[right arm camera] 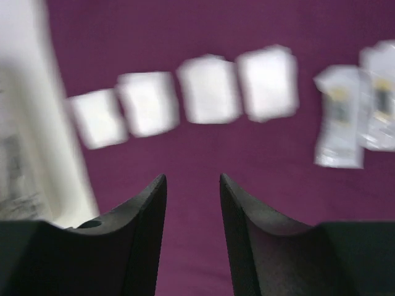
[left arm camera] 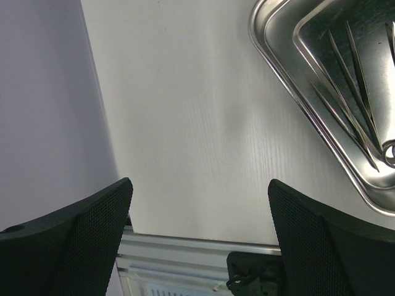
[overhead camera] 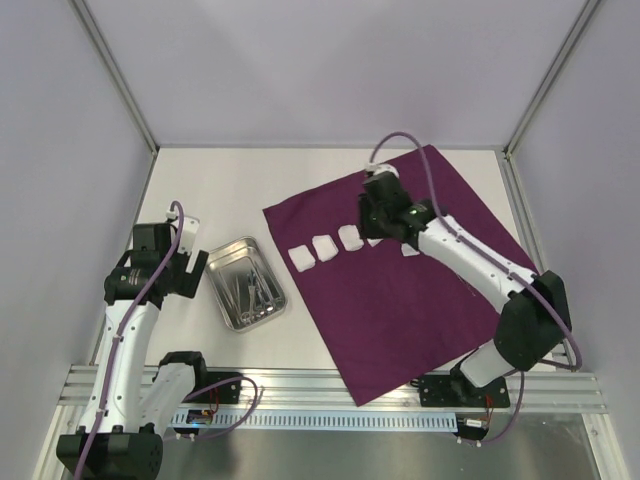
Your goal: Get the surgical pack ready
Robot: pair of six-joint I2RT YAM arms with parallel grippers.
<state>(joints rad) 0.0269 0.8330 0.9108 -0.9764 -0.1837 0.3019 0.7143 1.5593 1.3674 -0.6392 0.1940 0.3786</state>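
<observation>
I need to next grip the middle of the thin tweezers (overhead camera: 466,284) on the purple cloth, the pair nearer the clear packets, with my right gripper.
The surgical pack lies unpacked: a dark purple cloth (overhead camera: 420,300) is spread flat on the right half of the table. Several white gauze pads (overhead camera: 324,247) sit in a row near its left corner. Left of the cloth, on bare table, stands a shiny steel tray (overhead camera: 222,262) with thin instruments (overhead camera: 250,288) in it. My right gripper (overhead camera: 373,225) hovers over the row's right end, open and empty (right arm camera: 192,182), with the pads (right arm camera: 210,89) ahead of it. My left gripper (overhead camera: 192,268) is open beside the tray's left rim (left arm camera: 271,37), with nothing between its fingers (left arm camera: 199,191).
Two small clear packets (right arm camera: 339,117) lie on the cloth right of the pads. White walls with metal posts enclose the table on three sides. An aluminium rail (overhead camera: 330,390) runs along the near edge, and the cloth's near corner hangs over it.
</observation>
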